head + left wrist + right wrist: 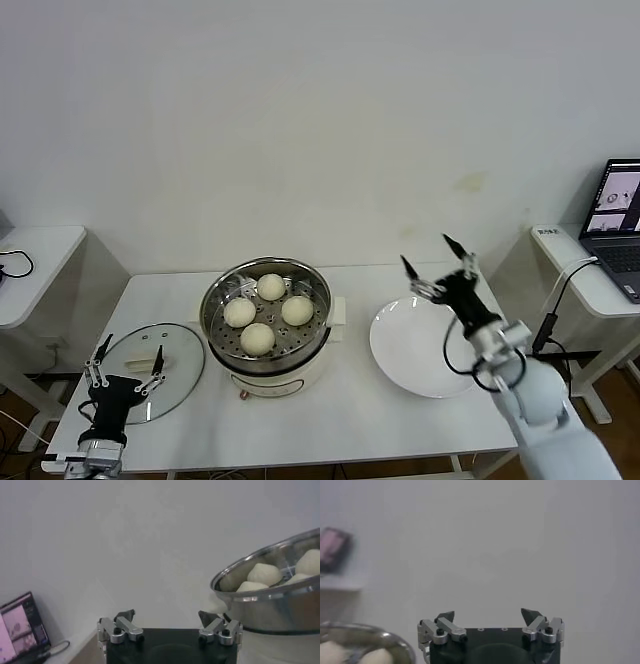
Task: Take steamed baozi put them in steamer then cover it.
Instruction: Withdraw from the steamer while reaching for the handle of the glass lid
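Note:
Left gripper should next grip the glass cover's cream handle (pixel 139 364), as baozi already lie in the steamer.
Several cream-white baozi (pixel 271 287) lie in the steel steamer (pixel 270 266) on its cream pot base at the table's middle. The glass cover (pixel 182 352) lies flat on the table left of the steamer. My left gripper (pixel 130 350) stands open at the cover's near left edge, holding nothing. The left wrist view shows that gripper (pixel 166 614) empty, with the steamer (pixel 270 600) and baozi (pixel 263 573) off to one side. Raised over the far edge of a white plate, my right gripper (pixel 426 252) is open and empty, as the right wrist view (pixel 489 613) confirms.
The empty white plate (pixel 420 352) lies right of the steamer. Small side tables flank the main table; the right one carries a laptop (pixel 618 220) with cables hanging down. A white wall stands behind. The steamer rim (pixel 395 641) shows low in the right wrist view.

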Robot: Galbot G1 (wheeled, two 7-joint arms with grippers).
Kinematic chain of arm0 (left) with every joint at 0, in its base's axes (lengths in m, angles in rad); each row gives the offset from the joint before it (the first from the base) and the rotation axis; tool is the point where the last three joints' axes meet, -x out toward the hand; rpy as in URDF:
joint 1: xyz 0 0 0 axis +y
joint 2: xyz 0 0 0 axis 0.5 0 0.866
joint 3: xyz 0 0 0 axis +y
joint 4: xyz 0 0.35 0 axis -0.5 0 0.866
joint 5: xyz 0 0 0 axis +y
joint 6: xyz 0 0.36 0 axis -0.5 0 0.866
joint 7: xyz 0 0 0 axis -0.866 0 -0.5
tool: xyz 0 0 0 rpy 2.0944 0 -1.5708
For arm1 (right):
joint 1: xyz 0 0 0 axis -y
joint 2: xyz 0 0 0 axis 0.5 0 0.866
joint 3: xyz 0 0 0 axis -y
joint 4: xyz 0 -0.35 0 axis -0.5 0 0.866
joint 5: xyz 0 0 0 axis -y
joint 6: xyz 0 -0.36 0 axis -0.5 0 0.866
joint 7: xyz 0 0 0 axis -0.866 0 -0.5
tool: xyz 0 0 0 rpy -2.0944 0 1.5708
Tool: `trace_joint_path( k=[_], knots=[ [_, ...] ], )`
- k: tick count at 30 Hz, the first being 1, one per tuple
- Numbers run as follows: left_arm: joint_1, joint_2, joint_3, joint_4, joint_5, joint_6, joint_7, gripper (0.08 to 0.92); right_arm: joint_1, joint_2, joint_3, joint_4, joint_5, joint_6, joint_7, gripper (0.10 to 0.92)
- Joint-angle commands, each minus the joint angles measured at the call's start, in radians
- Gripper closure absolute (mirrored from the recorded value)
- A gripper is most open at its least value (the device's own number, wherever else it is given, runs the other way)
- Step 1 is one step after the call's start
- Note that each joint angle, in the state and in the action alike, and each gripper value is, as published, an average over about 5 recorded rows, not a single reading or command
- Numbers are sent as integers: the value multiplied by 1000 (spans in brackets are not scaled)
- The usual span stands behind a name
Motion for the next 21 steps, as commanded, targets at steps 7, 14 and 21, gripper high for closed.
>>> trace_joint_path(
  k=[7, 14, 21],
  knots=[
    [-119, 198, -19, 385, 800, -99, -74, 177, -346, 268, 364, 29, -114, 93, -17, 203],
    [-210, 233, 38, 517, 952, -89, -83, 177, -365, 293, 366, 16, -134, 102, -13, 202],
    [-215, 231, 40, 543, 970, -70, -63, 177, -366, 305, 364, 7, -137, 98, -12, 202]
  ],
)
